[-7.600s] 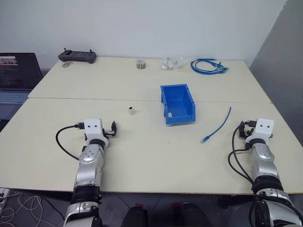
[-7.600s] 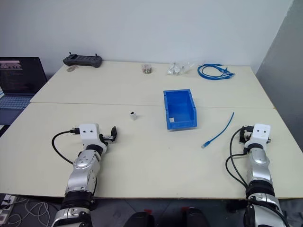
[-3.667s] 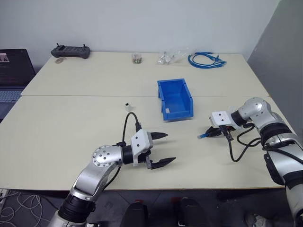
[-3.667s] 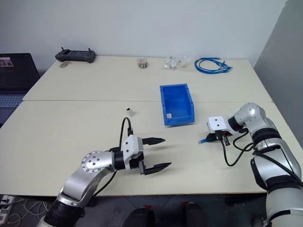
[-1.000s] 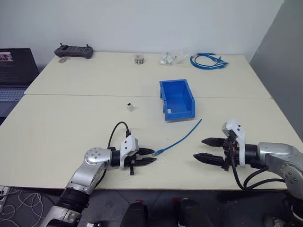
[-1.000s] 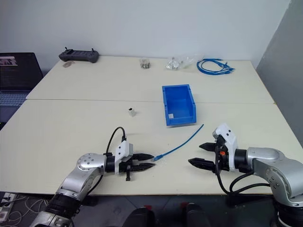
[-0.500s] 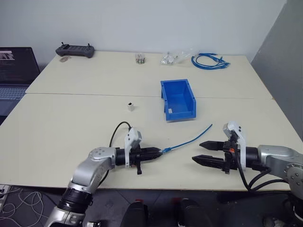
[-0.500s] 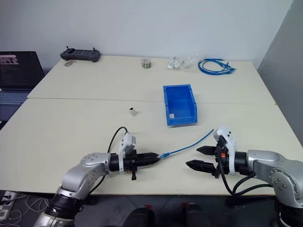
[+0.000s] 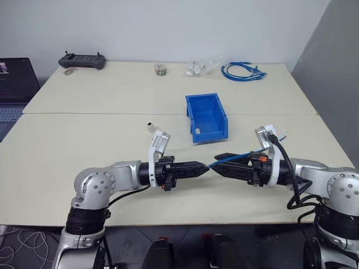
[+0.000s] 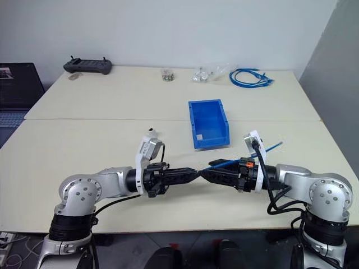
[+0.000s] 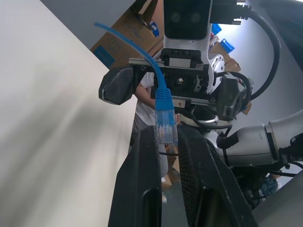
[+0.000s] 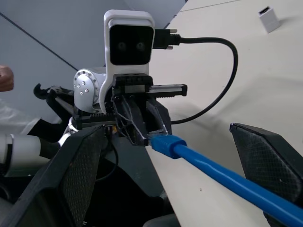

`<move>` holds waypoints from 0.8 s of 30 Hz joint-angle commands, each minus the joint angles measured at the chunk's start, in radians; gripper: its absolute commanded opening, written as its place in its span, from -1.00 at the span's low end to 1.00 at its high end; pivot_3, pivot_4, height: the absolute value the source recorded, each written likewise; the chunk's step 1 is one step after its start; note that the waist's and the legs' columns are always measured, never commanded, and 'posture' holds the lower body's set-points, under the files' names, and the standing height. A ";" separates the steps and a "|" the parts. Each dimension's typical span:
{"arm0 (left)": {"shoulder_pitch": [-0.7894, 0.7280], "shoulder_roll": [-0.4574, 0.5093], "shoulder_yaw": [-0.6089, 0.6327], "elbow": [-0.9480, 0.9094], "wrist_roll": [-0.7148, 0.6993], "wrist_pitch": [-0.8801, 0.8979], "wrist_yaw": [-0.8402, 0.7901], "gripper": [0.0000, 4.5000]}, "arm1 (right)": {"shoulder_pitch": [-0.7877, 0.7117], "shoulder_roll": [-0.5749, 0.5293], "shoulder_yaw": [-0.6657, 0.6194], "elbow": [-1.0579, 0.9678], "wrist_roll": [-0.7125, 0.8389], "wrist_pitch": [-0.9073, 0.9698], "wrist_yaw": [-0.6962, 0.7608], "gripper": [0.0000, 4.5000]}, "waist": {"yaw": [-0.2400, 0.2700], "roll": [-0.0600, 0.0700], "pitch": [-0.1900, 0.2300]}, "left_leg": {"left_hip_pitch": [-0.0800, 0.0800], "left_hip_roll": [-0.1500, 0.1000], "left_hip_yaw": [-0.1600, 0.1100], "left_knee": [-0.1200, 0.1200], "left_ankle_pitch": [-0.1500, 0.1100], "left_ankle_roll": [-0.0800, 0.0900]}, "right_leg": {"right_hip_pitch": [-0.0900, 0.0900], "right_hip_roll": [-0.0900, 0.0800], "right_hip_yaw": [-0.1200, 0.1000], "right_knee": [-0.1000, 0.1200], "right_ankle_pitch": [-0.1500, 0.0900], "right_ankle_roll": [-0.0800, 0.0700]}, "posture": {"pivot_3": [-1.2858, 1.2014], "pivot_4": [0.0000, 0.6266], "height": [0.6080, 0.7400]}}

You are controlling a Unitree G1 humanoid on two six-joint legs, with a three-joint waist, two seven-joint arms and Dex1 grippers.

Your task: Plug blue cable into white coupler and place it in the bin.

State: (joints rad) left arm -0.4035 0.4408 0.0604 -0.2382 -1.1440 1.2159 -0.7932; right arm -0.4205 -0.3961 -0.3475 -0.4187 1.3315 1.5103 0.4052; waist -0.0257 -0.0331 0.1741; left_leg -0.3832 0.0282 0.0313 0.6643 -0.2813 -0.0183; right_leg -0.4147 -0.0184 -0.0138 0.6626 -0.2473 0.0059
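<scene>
The blue cable's plug is held at its clear end by my left gripper and that end must go into the white coupler, so next my right gripper takes the plug's back end (image 12: 169, 145).
My left gripper (image 9: 206, 166) is shut on the plug of the blue cable (image 9: 238, 157) and holds it level above the table's front. In the left wrist view the plug (image 11: 165, 124) sits pinched between the fingers. My right gripper (image 9: 219, 163) faces it tip to tip, open, with the cable (image 12: 222, 175) running between its wide-spread fingers and trailing off to the right. The white coupler (image 9: 150, 126) stands alone on the table behind my left arm. The bin (image 9: 210, 135) stands in the middle of the table, with nothing in it.
Along the far edge lie a coiled bundle of blue cables (image 9: 244, 72), clear bags of small parts (image 9: 199, 68), a small jar (image 9: 161, 69) and a black controller (image 9: 81, 60). A laptop (image 9: 12, 84) sits off the left side.
Both arms have risen and come together at the front centre. The left gripper has lifted the cable's plug off the table, and the open right gripper now straddles the cable.
</scene>
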 commanded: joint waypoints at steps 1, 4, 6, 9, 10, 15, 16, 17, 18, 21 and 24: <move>-0.006 -0.017 0.029 -0.032 -0.061 0.006 0.042 -0.91 | -0.013 -0.035 0.019 0.004 0.129 -0.036 -0.067 0.98 | 0.000 0.000 0.000 | 0.000 0.000 0.000 0.000 0.000 0.000 | 0.000 0.000 0.000 0.000 0.000 0.000 | 0.03 -0.52 1.00; -0.007 -0.023 0.028 -0.030 -0.068 -0.002 0.060 -0.91 | -0.006 -0.066 0.048 0.019 0.205 -0.076 -0.120 0.91 | 0.000 0.000 0.000 | 0.000 0.000 0.000 0.000 0.000 0.000 | 0.000 0.000 0.000 0.000 0.000 0.000 | 0.03 -0.52 1.00; 0.001 -0.021 0.016 -0.041 -0.062 -0.009 0.054 -0.91 | -0.004 -0.081 0.068 0.025 0.240 -0.107 -0.155 0.75 | -0.001 0.000 0.000 | 0.000 0.000 0.000 0.000 0.000 0.000 | 0.000 0.000 0.000 0.000 0.000 0.000 | 0.03 -0.52 1.00; 0.009 -0.018 0.004 -0.053 -0.052 -0.019 0.047 -0.91 | -0.006 -0.100 0.097 0.040 0.306 -0.166 -0.213 0.39 | -0.001 0.000 0.000 | 0.000 0.000 0.000 0.000 0.000 0.000 | 0.000 0.000 0.000 0.000 0.000 0.000 | 0.03 -0.52 1.00; 0.009 -0.022 0.008 -0.050 -0.059 -0.017 0.055 -0.91 | -0.005 -0.109 0.106 0.044 0.326 -0.184 -0.228 0.30 | -0.001 0.000 0.000 | 0.000 0.000 0.000 0.000 0.000 0.000 | 0.000 0.000 0.001 0.000 0.000 0.000 | 0.03 -0.52 1.00; 0.007 -0.029 0.010 -0.047 -0.069 -0.016 0.066 -0.91 | 0.005 -0.168 0.155 0.046 0.399 -0.247 -0.265 -0.26 | -0.001 0.000 0.000 | 0.000 0.000 0.000 0.000 0.000 0.000 | 0.000 0.000 0.001 0.000 0.000 0.000 | 0.03 -0.52 1.00; 0.005 -0.037 0.018 -0.040 -0.079 -0.012 0.079 -0.91 | 0.008 -0.180 0.165 0.043 0.403 -0.256 -0.267 -0.34 | -0.001 0.000 0.000 | 0.000 0.000 0.000 0.000 0.000 0.000 | 0.000 0.000 0.001 -0.001 0.000 0.000 | 0.03 -0.52 1.00; 0.002 -0.044 0.025 -0.031 -0.089 -0.008 0.093 -0.91 | 0.010 -0.191 0.173 0.042 0.411 -0.265 -0.269 -0.43 | -0.001 0.000 0.000 | 0.000 0.000 0.000 0.000 0.000 0.000 | 0.000 0.000 0.001 -0.001 0.000 0.000 | 0.03 -0.52 1.00; -0.001 -0.048 0.028 -0.027 -0.095 -0.006 0.100 -0.91 | 0.013 -0.202 0.181 0.042 0.421 -0.275 -0.273 -0.52 | -0.001 0.000 0.000 | 0.000 0.000 0.000 0.000 0.000 0.000 | 0.000 0.000 0.001 -0.001 0.000 0.000 | 0.03 -0.52 1.00; -0.004 -0.048 0.027 -0.026 -0.102 -0.007 0.108 -0.91 | 0.018 -0.232 0.204 0.037 0.437 -0.296 -0.270 -0.83 | -0.001 0.000 0.000 | -0.001 0.000 0.000 0.000 0.000 0.000 | 0.000 0.000 0.001 -0.001 0.000 0.000 | 0.03 -0.52 1.00; -0.006 -0.047 0.025 -0.025 -0.108 -0.009 0.113 -0.91 | 0.026 -0.264 0.223 0.029 0.447 -0.307 -0.254 -0.92 | -0.001 0.000 0.000 | -0.001 0.000 0.000 0.000 0.000 0.000 | 0.000 0.000 0.000 -0.001 0.000 0.000 | 0.03 -0.52 1.00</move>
State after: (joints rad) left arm -0.3966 0.3952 0.0733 -0.2590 -1.2355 1.2155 -0.6883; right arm -0.4021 -0.6389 -0.1366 -0.3572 1.7435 1.2140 0.1344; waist -0.0267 -0.0335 0.1743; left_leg -0.3838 0.0286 0.0316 0.6643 -0.2813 -0.0183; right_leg -0.4149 -0.0180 -0.0135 0.6617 -0.2474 0.0061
